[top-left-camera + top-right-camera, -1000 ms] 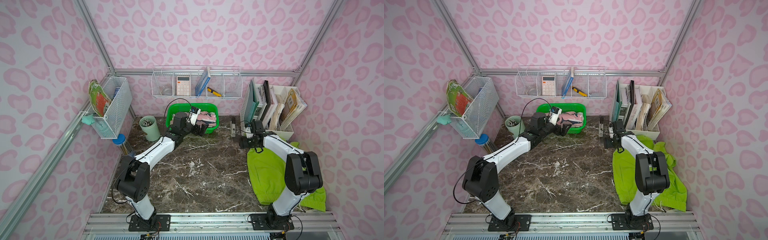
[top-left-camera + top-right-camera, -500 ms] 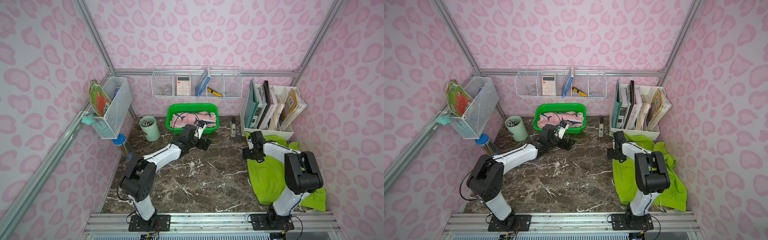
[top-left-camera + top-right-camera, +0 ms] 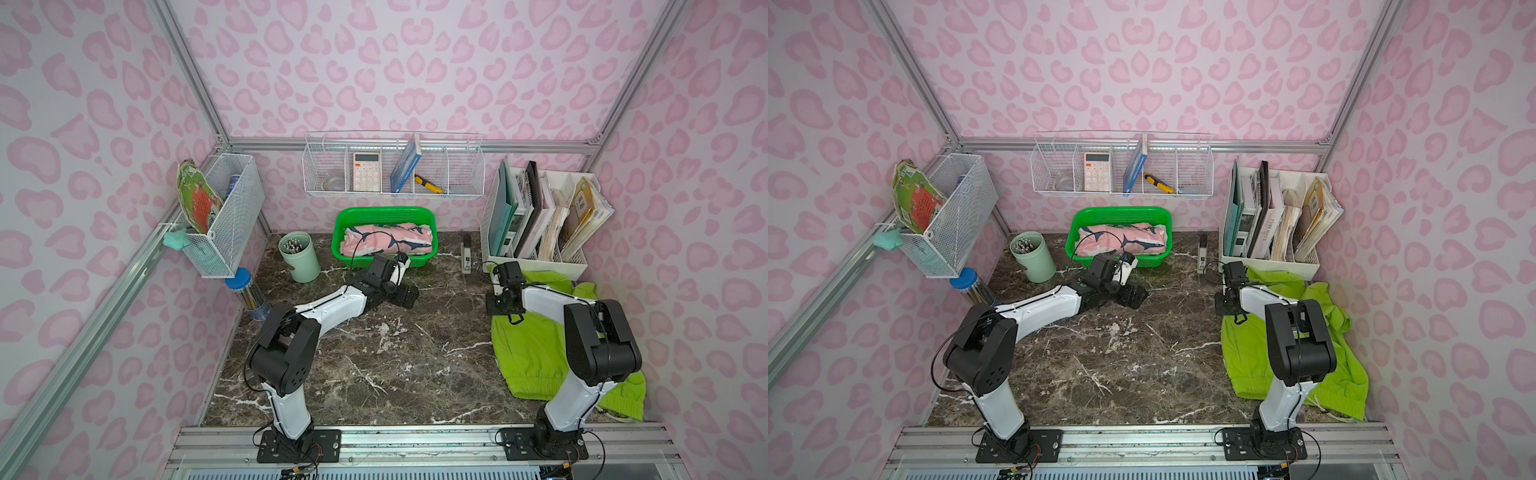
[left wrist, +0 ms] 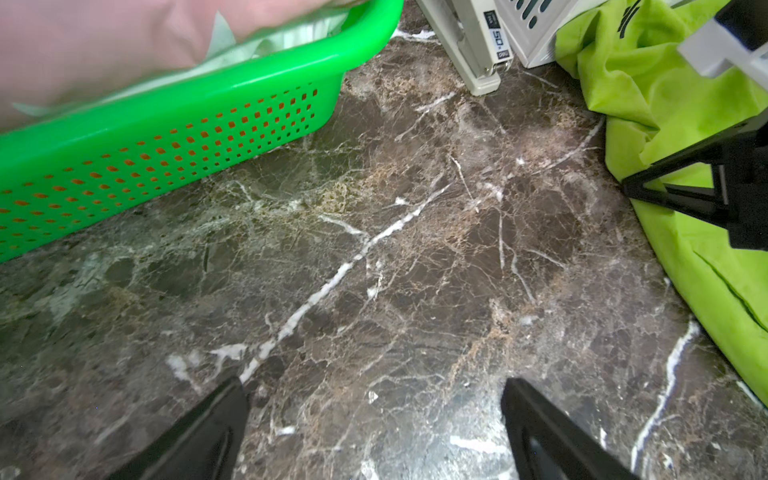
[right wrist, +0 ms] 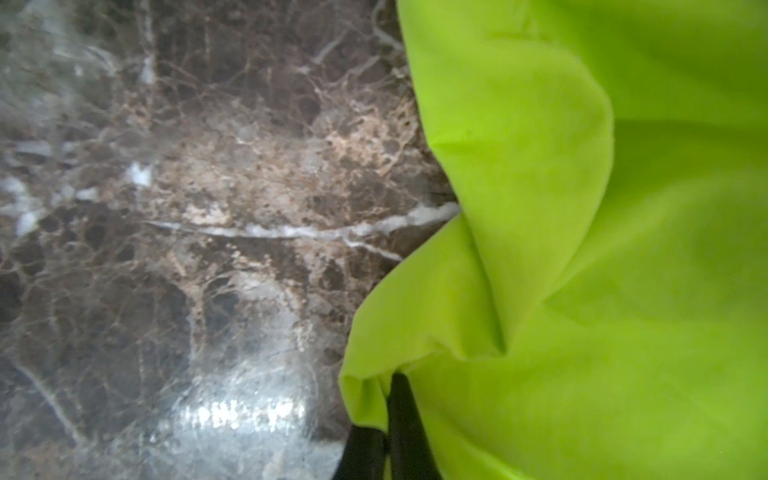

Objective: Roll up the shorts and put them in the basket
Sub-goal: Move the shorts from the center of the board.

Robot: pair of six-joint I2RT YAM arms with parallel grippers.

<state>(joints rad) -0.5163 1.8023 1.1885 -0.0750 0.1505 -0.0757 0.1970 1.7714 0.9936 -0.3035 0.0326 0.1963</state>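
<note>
My right gripper is going to let go of the fold of cloth on the bare marble (image 3: 421, 321) in front of the green basket.
The pink shark-print shorts (image 3: 386, 243) lie rolled inside the green basket (image 3: 428, 220) at the back of the table. The lime green shorts (image 3: 528, 353) lie crumpled on the right side, partly under my right arm. My left gripper (image 3: 405, 296) hovers low over bare marble just in front of the basket. In the left wrist view it (image 4: 374, 386) is open with nothing between its fingers (image 4: 226, 409). My right gripper (image 3: 500, 306) sits at the far left edge of the green shorts (image 5: 602, 249). In the right wrist view it (image 5: 384, 411) is shut on a fold of that cloth.
A mint pen cup (image 3: 300, 257) and a blue-lidded jar (image 3: 249, 291) stand at the back left. A grey stapler (image 3: 466, 253) and a white file rack (image 3: 536, 220) stand at the back right. Wire shelves hang on the back wall (image 3: 395, 170) and the left wall (image 3: 224, 216).
My left gripper has drawn back out of the basket and down to the table in front of it, staying open. My right gripper has moved nearer and shut on the green shorts' edge.
</note>
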